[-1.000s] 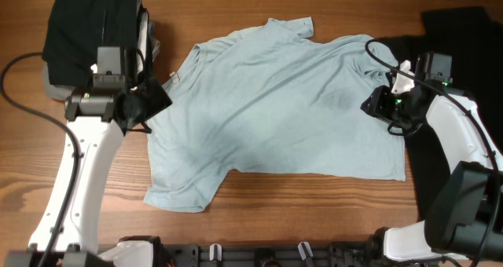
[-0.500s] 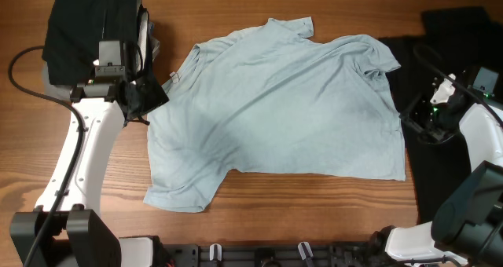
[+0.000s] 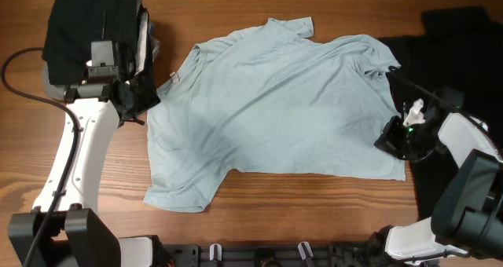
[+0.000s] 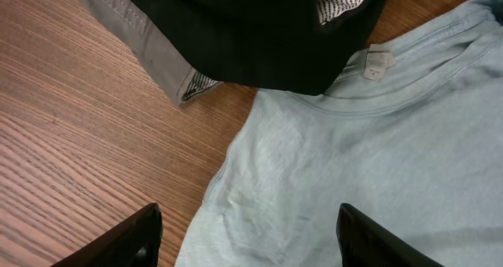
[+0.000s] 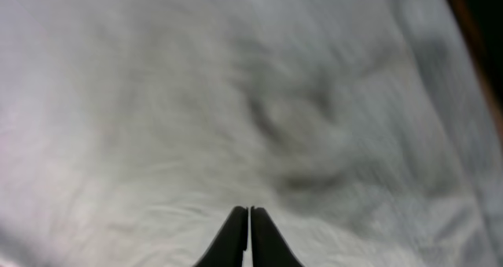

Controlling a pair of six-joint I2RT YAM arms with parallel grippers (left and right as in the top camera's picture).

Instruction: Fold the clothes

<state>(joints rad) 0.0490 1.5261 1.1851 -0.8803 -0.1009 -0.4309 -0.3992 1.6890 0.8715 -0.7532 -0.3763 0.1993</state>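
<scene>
Next, I open my right gripper and pinch the hem (image 5: 456,118) beside the black T-shirt, because its shut fingers are over the pale T-shirt just in from that hem and don't hold it yet.
A pale blue-green T-shirt (image 3: 275,102) lies spread flat on the wooden table. My left gripper (image 3: 141,96) hovers at its left edge, just below the folded stack. In the left wrist view the left gripper (image 4: 250,247) is open, and its fingers (image 4: 130,239) straddle the shirt's edge (image 4: 330,181) with nothing held. My right gripper (image 3: 391,137) sits over the shirt's lower right side. Seen from the right wrist, the right gripper (image 5: 249,213) is shut, tips together above blurred pale fabric (image 5: 236,102), with nothing visible between them.
A folded stack of black and grey pieces (image 3: 90,31) lies at the back left, its corner close to the shirt in the left wrist view (image 4: 259,31). A large black T-shirt (image 3: 456,63) lies along the right edge, partly under my right arm.
My right gripper left the shirt's right side, swung out to the right, then came down to the shirt's lower right side and shut. The left gripper drew back slightly down and left.
</scene>
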